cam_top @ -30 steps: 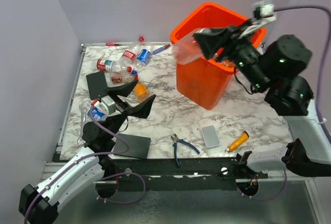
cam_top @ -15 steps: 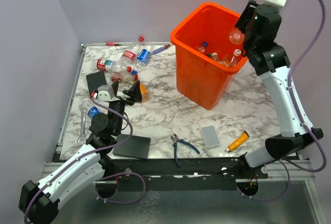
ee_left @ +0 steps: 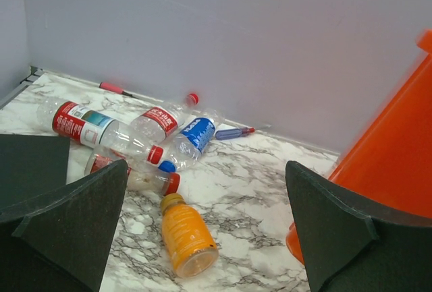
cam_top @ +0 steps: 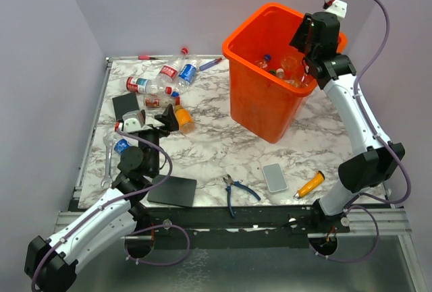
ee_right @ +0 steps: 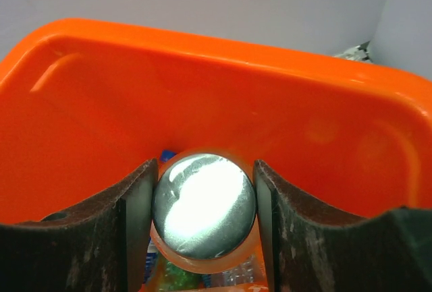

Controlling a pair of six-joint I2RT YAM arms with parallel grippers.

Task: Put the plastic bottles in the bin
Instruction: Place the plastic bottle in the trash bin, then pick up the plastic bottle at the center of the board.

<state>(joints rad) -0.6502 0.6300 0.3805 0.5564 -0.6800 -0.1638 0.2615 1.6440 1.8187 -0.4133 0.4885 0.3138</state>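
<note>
The middle of the orange bottle's body [cam_top: 184, 120] [ee_left: 188, 239] is below its yellow cap. My left gripper goes there next and closes on it.
The orange bin [cam_top: 260, 113] stands at the back right with several bottles inside. My right gripper [cam_top: 298, 54] is over its opening, letting go of a clear bottle [cam_top: 291, 64]. In the right wrist view the bottle's round silver lid [ee_right: 204, 206] sits between the pads [ee_right: 138, 218], inside the bin [ee_right: 202, 83]. My left gripper [cam_top: 166, 121] is open, well above the table, just left of a lying orange bottle [cam_top: 182, 118]. In the left wrist view that bottle [ee_left: 185, 238] lies between and ahead of the fingers [ee_left: 74, 218]. Several clear bottles [cam_top: 165, 79] lie behind it, and they also show in the left wrist view [ee_left: 145, 137].
A blue-labelled bottle [cam_top: 121, 145] lies by the left arm. Blue pliers [cam_top: 236, 191], a white slab [cam_top: 275, 177] and an orange-handled tool [cam_top: 309, 185] lie near the front. Black squares [cam_top: 172, 189] [cam_top: 126, 106], a wrench [cam_top: 108, 164] and pens [cam_top: 148, 57] [cam_top: 210, 63] are on the left.
My right arm swung the held bottle from above the bin's left rim to its right side and lowered it into the opening. My left gripper turned and moved left and down, away from over the orange bottle.
</note>
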